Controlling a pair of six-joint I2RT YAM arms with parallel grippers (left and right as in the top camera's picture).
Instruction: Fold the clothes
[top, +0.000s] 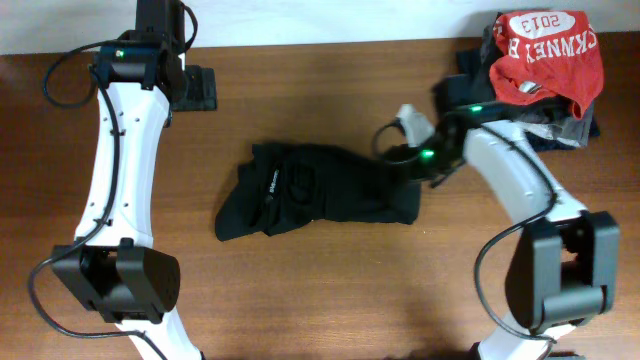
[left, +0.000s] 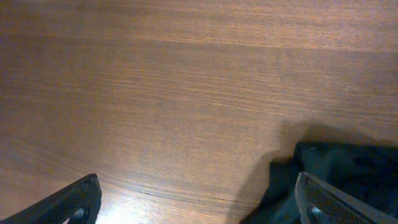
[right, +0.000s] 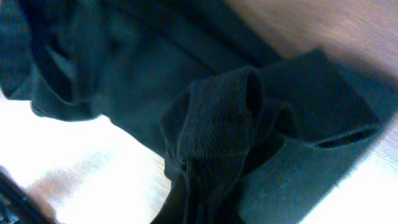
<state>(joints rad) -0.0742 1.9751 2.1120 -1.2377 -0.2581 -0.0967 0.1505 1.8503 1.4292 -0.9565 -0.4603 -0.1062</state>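
Note:
The black shirt's end is bunched into a fold, so next I release it flat with my right gripper, then back that gripper away while my left gripper takes the other end.
The black shirt (top: 320, 190) lies crumpled in the middle of the table, with a small white mark showing near its left part. My right gripper (top: 415, 165) is at the shirt's right edge. In the right wrist view, the shirt's fabric (right: 217, 124) is bunched into a ridge that runs down into the jaws (right: 205, 211). The fingers themselves are hidden by cloth. My left gripper (top: 195, 88) is at the far left of the table, well apart from the shirt. In the left wrist view it is open and empty (left: 199, 205), with a corner of the shirt (left: 354, 168) at lower right.
A red shirt printed "2013" (top: 545, 50) lies on a pile of grey and navy garments (top: 570, 130) at the far right corner. The wooden table (top: 330, 290) shows bare in front of the black shirt. A cable (top: 60, 80) loops beside the left arm.

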